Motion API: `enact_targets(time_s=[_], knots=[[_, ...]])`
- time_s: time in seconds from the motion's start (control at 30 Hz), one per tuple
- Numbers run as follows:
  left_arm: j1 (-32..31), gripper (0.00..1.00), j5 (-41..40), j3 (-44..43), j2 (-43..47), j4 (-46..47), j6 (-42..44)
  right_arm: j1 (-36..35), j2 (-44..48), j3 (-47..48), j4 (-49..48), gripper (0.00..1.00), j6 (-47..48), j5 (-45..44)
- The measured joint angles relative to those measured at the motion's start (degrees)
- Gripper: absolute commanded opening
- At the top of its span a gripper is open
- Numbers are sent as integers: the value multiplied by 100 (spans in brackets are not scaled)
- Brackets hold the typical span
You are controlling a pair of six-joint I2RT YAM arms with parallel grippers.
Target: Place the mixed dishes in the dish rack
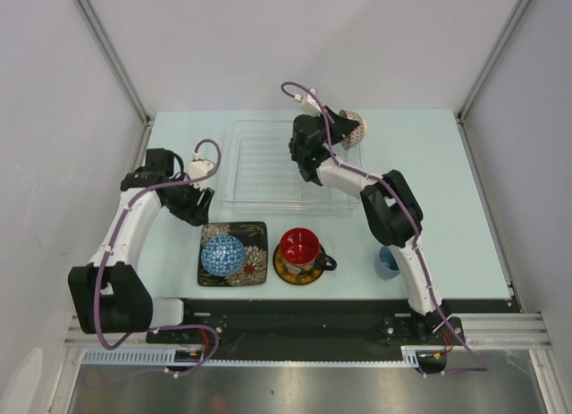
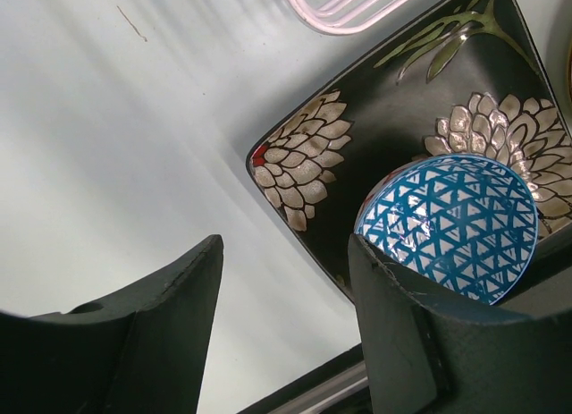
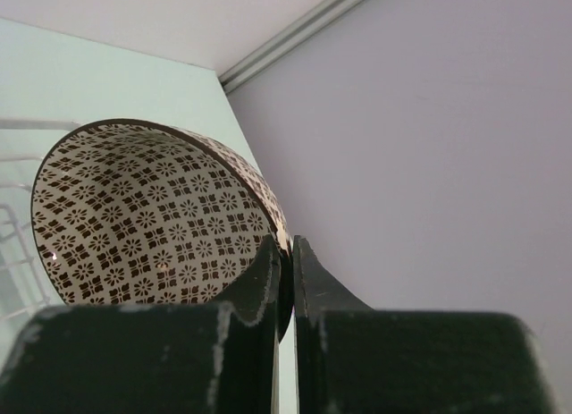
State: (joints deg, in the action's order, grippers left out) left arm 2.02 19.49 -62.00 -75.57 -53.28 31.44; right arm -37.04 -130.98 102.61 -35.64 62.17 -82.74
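Note:
My right gripper is going to let go of the beige patterned bowl inside the white dish rack's far corner (image 1: pixel 344 156), away from my left gripper.
My right gripper (image 1: pixel 344 128) is shut on the rim of the beige patterned bowl (image 1: pixel 355 129) and holds it tilted on edge above the far right corner of the white dish rack (image 1: pixel 268 192). In the right wrist view the bowl (image 3: pixel 143 222) shows its patterned inside, its rim pinched between my fingers (image 3: pixel 288 253). My left gripper (image 1: pixel 201 202) is open and empty over the table, just left of the black square floral plate (image 1: pixel 257 238). The blue patterned bowl (image 1: pixel 222 254) lies on that plate (image 2: pixel 357 146), also in the left wrist view (image 2: pixel 456 222). The red-inside dark cup (image 1: pixel 301 247) stands on the yellow-brown saucer (image 1: pixel 286 274). The light blue cup (image 1: pixel 387 263) stands by the right arm.
White walls with metal corner posts enclose the table on three sides. The black rail with the arm bases (image 1: pixel 295 329) runs along the near edge. A corner of the rack (image 2: pixel 349 7) shows at the top of the left wrist view.

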Motion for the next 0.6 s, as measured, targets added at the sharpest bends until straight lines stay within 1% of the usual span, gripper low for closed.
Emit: enact_targets(time_s=[0.1,0.23,0.43,0.6], knots=[[4,63,-7,2,2,2,0,-2,-96,-7,-704,0,575,-120],[37,63,-7,0,2,9,-2,-15,-116,-68,-1191,0,920,-216],[70,63,-24,0,17,44,-7,-181,-146,-391,-1412,0,1095,-267],[79,62,-24,2,37,98,-20,-328,-291,-483,-1427,0,1099,-278]])
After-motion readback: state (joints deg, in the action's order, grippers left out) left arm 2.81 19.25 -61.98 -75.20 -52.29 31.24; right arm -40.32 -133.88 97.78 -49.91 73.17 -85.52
